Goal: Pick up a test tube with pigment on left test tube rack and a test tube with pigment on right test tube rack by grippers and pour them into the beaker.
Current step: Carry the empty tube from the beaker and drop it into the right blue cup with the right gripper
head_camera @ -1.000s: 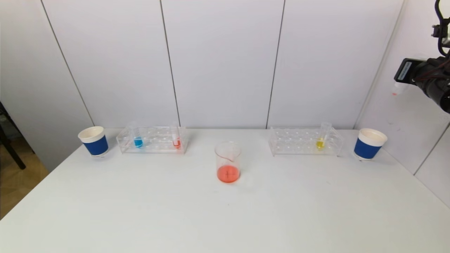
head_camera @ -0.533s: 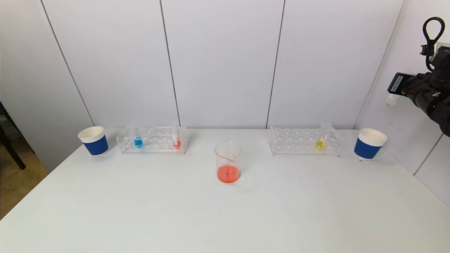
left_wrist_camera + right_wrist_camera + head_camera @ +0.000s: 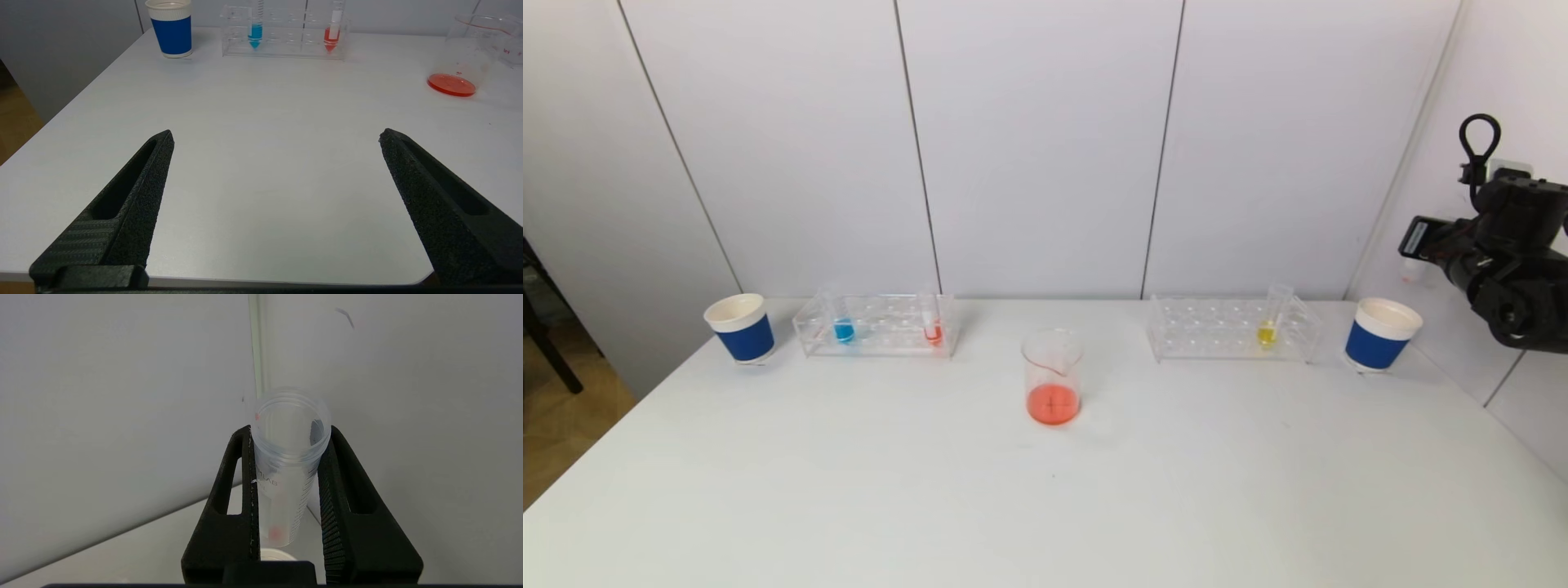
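Note:
Next, my right gripper releases the nearly empty test tube, now held high above the cup, inside the blue cup (image 3: 1386,318) (image 3: 277,556) next to the rack of the yellow tube.
The glass beaker (image 3: 1053,376) with red liquid stands mid-table; it also shows in the left wrist view (image 3: 461,53). The left rack (image 3: 878,325) holds a blue tube (image 3: 843,327) and a red tube (image 3: 933,327). The right rack (image 3: 1229,329) holds a yellow tube (image 3: 1267,327). My right gripper (image 3: 288,433) is shut on a nearly empty test tube (image 3: 286,465) with a red trace, held high at the far right (image 3: 1417,245), above the right blue cup (image 3: 1380,333). My left gripper (image 3: 276,134) is open and empty over the table's near edge, out of the head view.
A second blue paper cup (image 3: 742,328) stands left of the left rack. The white wall panels are close behind the right gripper. The white table (image 3: 1045,506) has open surface in front of the beaker.
My right arm has come down and moved left with the tube in it, closer to the right blue cup. Nothing on the table has moved.

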Controlling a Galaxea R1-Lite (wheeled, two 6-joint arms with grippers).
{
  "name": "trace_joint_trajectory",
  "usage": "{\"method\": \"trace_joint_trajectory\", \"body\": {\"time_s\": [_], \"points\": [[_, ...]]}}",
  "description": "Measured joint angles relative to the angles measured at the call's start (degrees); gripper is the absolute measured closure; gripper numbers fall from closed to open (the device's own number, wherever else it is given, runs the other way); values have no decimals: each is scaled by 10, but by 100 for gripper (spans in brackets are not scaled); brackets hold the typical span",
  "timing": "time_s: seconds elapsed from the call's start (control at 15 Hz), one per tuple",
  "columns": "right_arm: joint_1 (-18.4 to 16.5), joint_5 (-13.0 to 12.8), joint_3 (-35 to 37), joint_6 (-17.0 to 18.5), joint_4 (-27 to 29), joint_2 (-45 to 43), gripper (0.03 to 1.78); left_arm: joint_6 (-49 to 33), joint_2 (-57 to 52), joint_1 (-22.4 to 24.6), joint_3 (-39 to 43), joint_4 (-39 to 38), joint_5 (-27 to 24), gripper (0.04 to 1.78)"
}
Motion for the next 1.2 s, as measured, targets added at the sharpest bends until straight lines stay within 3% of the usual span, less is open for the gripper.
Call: {"method": "trace_joint_trajectory", "body": {"time_s": [0.27, 1.2], "points": [[3, 1, 32, -3, -51, 26, 133, 0, 0, 0, 0, 0, 0, 6], [18, 9, 99, -9, -87, 27, 133, 0, 0, 0, 0, 0, 0, 6]]}}
